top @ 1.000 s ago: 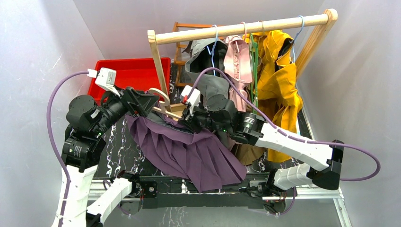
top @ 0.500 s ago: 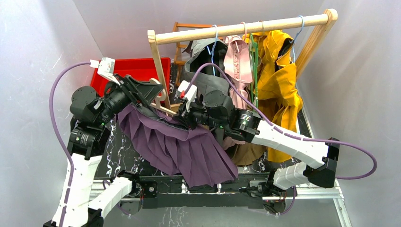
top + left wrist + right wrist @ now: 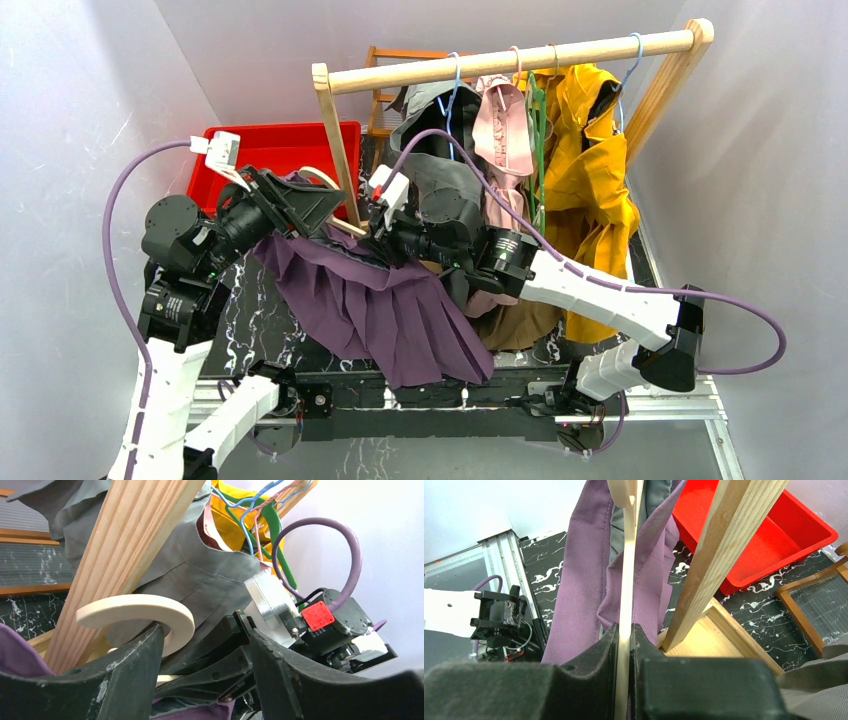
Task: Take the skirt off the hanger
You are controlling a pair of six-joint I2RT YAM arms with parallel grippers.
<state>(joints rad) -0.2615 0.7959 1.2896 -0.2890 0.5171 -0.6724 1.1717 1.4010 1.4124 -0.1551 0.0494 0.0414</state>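
Note:
My right gripper is holding the hanger's bar far from the hook, so next my left gripper steadies the hook while my right gripper takes the bar (image 3: 629, 517) beside it.
A purple pleated skirt (image 3: 400, 320) hangs from a pale wooden hanger (image 3: 345, 227) held up between my two arms, close to the rack post. My right gripper (image 3: 372, 243) is shut on the hanger's thin bar (image 3: 628, 580), with skirt cloth (image 3: 579, 570) draped on both sides of it. My left gripper (image 3: 318, 205) sits at the hanger's hook end with its jaws wide apart. The curved hook (image 3: 150, 607) rests against its left finger (image 3: 135, 670), and the right gripper's fingers show between the jaws. Purple cloth (image 3: 15, 650) lies at the lower edge.
The rack's wooden post (image 3: 335, 140) stands right behind the hanger, also in the right wrist view (image 3: 719, 555). A red bin (image 3: 270, 150) sits behind it at the left. Grey (image 3: 440, 130), pink (image 3: 505, 130) and yellow (image 3: 590, 150) garments hang from the rail (image 3: 520, 60).
My right arm has carried the hanger and skirt up and back toward the rack post. The skirt's hem has risen from the front edge.

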